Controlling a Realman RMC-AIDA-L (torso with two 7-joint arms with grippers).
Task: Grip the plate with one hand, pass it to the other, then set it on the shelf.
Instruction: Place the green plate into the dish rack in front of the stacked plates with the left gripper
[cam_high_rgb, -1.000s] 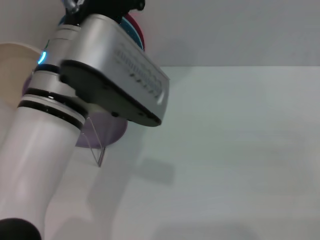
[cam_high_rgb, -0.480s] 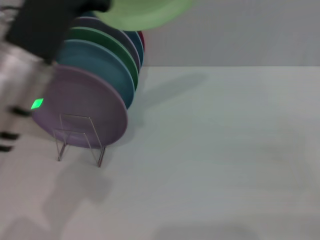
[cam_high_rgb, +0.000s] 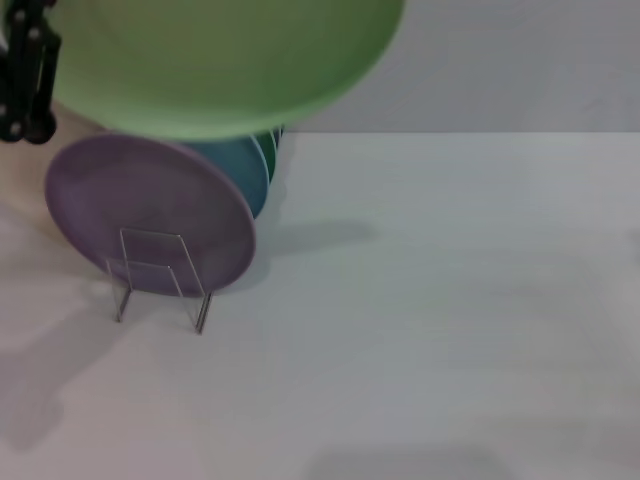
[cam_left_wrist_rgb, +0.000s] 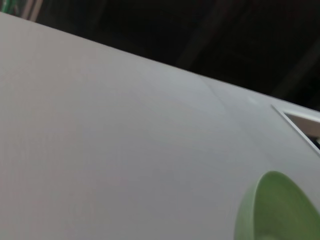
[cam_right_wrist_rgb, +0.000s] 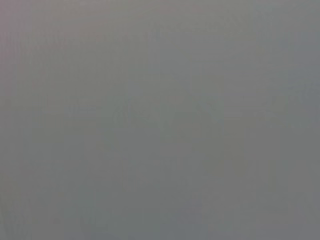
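Next, my left gripper lets go of the pale green plate in the wire rack (cam_high_rgb: 147, 196), just in front of the lilac plate.
The pale green plate (cam_high_rgb: 220, 60) hangs in the air at the top left of the head view, close to the camera and tilted, above the row of plates. My left gripper (cam_high_rgb: 28, 75) shows as a black part at the plate's left edge and holds it there. The plate's rim also shows in the left wrist view (cam_left_wrist_rgb: 280, 210). The shelf (cam_high_rgb: 160, 278), a thin wire rack with a squared loop front, stands on the table at the left, below the plate. My right gripper is out of view; the right wrist view shows only plain grey.
A lilac plate (cam_high_rgb: 150, 210) stands upright at the front of the wire rack, with a teal plate (cam_high_rgb: 245, 170) and a darker green one behind it. The pale table (cam_high_rgb: 450, 300) stretches to the right and front.
The left arm has swung away from in front of the camera. The pale green plate has come into view from the top edge, now filling the top left.
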